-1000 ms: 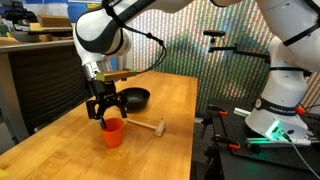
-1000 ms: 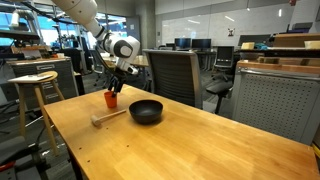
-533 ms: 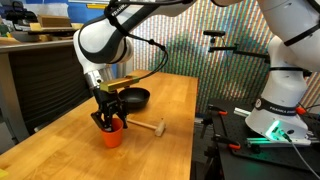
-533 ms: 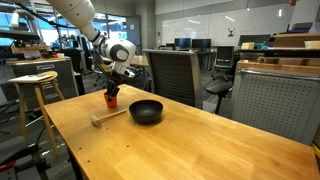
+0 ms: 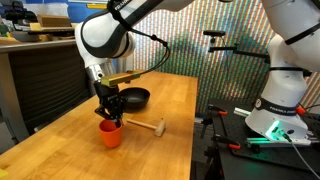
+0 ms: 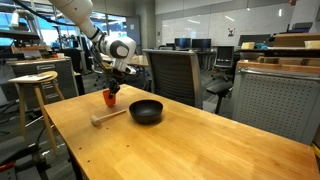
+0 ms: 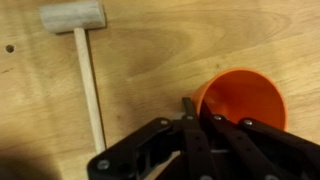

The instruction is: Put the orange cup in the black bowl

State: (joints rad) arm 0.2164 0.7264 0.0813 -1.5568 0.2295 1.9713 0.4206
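Next, my gripper lets go of the orange cup inside the black bowl (image 5: 131,104), on the side that faces the mallet's handle.
The orange cup (image 5: 110,134) (image 6: 110,99) stands upright on the wooden table, a short way from the black bowl (image 5: 134,98) (image 6: 146,111). My gripper (image 5: 109,118) (image 6: 112,90) comes down from above onto the cup's near rim. In the wrist view the cup (image 7: 245,95) fills the lower right with its mouth open to the camera. My gripper (image 7: 200,115) is shut on the cup's left rim, one finger outside the wall and the other over the inside. The bowl's dark edge is in the lower left corner of the wrist view.
A small wooden mallet (image 5: 150,127) (image 6: 105,117) (image 7: 80,50) lies on the table beside the cup and bowl. A wooden stool (image 6: 33,80) and an office chair (image 6: 175,75) stand beside the table. My own white base (image 5: 280,110) sits beyond the table edge.
The gripper has come down over the cup's rim and its jaws have gone from open to shut on it. Cup, mallet and bowl have stayed in place.
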